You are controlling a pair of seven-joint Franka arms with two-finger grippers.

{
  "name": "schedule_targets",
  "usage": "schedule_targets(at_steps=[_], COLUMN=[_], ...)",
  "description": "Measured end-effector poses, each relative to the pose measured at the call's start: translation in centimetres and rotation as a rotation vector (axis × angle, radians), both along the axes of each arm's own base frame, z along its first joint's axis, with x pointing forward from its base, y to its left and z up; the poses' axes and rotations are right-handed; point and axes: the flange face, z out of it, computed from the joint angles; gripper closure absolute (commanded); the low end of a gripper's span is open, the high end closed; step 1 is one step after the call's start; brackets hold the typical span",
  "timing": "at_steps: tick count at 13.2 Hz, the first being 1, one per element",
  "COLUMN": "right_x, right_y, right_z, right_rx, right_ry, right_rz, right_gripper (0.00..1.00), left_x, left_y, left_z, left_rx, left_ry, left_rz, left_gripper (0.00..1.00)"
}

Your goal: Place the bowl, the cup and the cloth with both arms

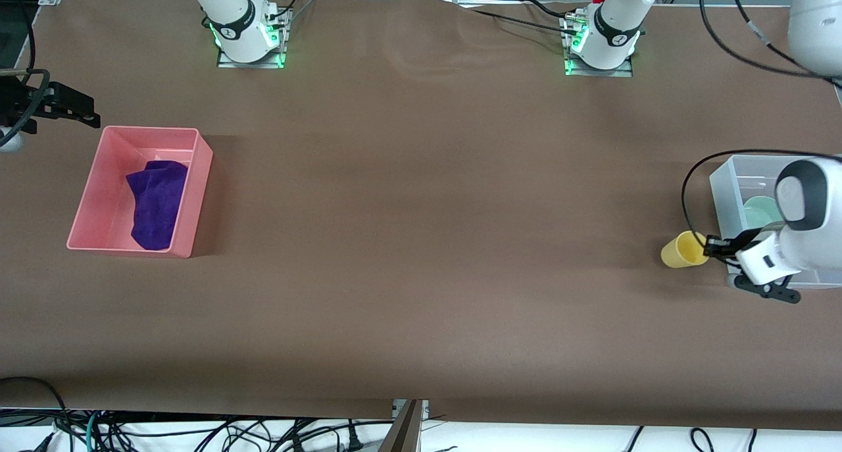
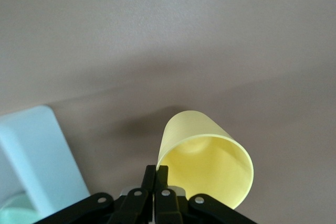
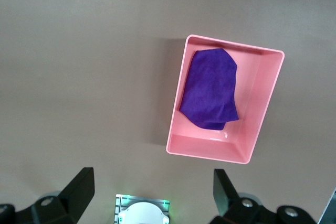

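My left gripper is going to let go of the yellow cup, now tipped above the table beside the bin, in the mint-green bowl inside the clear bin point(image 1: 775, 224).
My left gripper point(image 1: 714, 247) is shut on the rim of the yellow cup point(image 1: 683, 250) and holds it tipped on its side above the table, beside the clear bin point(image 1: 722, 195). In the left wrist view the fingers point(image 2: 151, 176) pinch the cup's wall point(image 2: 210, 163). The mint-green bowl point(image 1: 761, 211) sits in the clear bin, partly hidden by the left arm; an edge of it shows in the left wrist view point(image 2: 14, 216). The purple cloth point(image 1: 158, 202) lies in the pink bin point(image 1: 85, 208). My right gripper point(image 1: 79, 110) is open and empty, high over the table at the right arm's end.
The right wrist view looks down on the pink bin point(image 3: 210, 149) with the cloth point(image 3: 210, 87) and on the right arm's base point(image 3: 142, 211). The clear bin's wall point(image 2: 37, 156) stands close beside the left gripper. Brown table covering stretches between the two bins.
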Motion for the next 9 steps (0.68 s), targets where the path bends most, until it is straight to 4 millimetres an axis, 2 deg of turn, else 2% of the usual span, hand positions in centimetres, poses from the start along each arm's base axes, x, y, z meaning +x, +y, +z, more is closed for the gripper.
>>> schedule_targets(at_steps=[3, 5, 6, 9], right_x=[0.3, 0.5, 0.5, 0.6], right_y=[0.4, 0.7, 0.7, 0.8], right_z=[-0.1, -0.2, -0.2, -0.2], right_rx=[0.001, 0.001, 0.001, 0.001], right_ry=[-0.016, -0.020, -0.020, -0.023], right_rz=[0.007, 0.013, 0.013, 0.014], right_gripper=[0.00, 0.00, 0.00, 0.00], left_x=[-1.1, -1.7, -2.3, -5.5], left_y=[0.5, 3.1, 5.4, 15.0], left_z=[3.5, 4.8, 5.2, 5.3], left_rx=[0.034, 0.115, 0.132, 0.142], left_ry=[0.023, 0.029, 0.035, 0.045], left_rz=[-0.019, -0.100, -0.137, -0.184], left_gripper=[1.00, 1.00, 1.00, 1.00])
